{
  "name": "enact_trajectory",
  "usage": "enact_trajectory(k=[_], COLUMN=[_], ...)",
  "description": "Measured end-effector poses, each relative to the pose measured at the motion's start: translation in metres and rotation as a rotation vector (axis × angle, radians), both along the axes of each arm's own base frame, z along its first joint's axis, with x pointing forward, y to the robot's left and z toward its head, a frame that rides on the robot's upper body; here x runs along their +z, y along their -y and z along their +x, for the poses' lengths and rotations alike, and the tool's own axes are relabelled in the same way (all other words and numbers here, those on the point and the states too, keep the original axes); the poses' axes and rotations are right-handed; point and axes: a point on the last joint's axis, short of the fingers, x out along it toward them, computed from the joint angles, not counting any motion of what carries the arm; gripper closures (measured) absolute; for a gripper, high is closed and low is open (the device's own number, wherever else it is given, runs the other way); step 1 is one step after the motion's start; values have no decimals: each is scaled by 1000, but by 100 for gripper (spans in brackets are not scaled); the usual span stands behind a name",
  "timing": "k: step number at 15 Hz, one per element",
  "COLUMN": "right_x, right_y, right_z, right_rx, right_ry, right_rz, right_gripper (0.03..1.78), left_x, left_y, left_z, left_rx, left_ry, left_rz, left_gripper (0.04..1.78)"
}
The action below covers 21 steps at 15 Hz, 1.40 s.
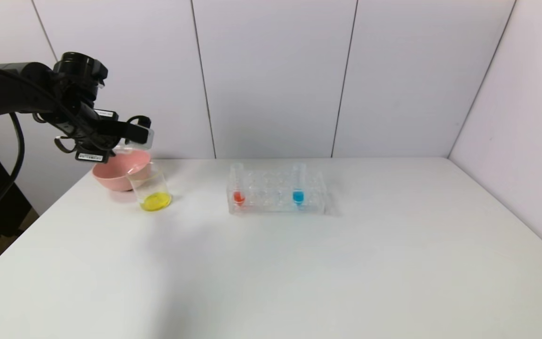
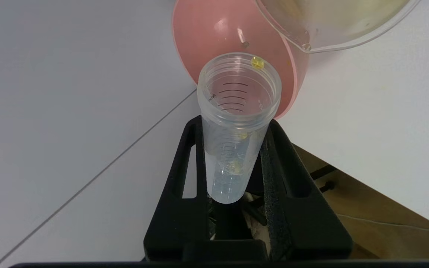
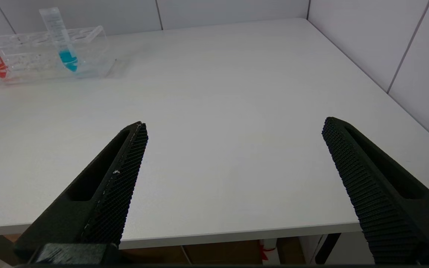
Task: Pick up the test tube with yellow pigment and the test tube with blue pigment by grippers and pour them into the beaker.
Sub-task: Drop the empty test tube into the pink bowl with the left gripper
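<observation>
Next, my left gripper lets go of the empty test tube inside the pink bowl (image 1: 123,172) (image 2: 248,38) behind the beaker.
My left gripper (image 1: 135,133) is shut on the test tube with yellow pigment (image 2: 237,123), held tilted above the beaker (image 1: 153,190) at the table's far left. The tube is almost empty, with only yellow drops at its rim and inside. In the left wrist view my left gripper (image 2: 233,128) points the tube's open mouth toward the pink bowl, beside the beaker's rim (image 2: 330,35). The beaker holds yellow liquid. The test tube with blue pigment (image 1: 298,188) stands upright in the rack, also in the right wrist view (image 3: 63,44). My right gripper (image 3: 235,126) is open and empty at the table's front edge.
A pink bowl (image 1: 115,172) sits just behind the beaker and also shows in the left wrist view (image 2: 207,37). The clear rack (image 1: 275,200) stands mid-table and holds a red-liquid tube (image 1: 238,190) at its left end. White wall panels close the back and right sides.
</observation>
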Motion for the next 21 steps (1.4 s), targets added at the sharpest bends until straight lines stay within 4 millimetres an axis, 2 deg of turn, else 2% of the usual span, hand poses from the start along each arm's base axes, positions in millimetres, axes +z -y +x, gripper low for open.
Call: enact_trajectory(k=[3,6,9,11,16,18,21], right_x=[0,0,0,0,0,0,0], right_y=[0,0,0,0,0,0,0], right_z=[0,0,0,0,0,0,0], right_rx=[0,0,0,0,0,0,0], right_ry=[0,0,0,0,0,0,0], right_rz=[0,0,0,0,0,0,0], right_gripper=[10,10,10,10,10,10,10], left_x=[14,28,43,33,-18,-30,-45], left_y=[-10,-25,-42,-46,-63,-67,-69], left_z=[-9,-19,-21,-15,-1,5,12], left_rx=[158,354,522,572,592,553,568], left_ry=[90,201,394,491,733,797,793], left_rz=[-222,-583,-929,-1079,-1389,-1423,-1455], left_gripper=[138,138,138,138,138,138,138])
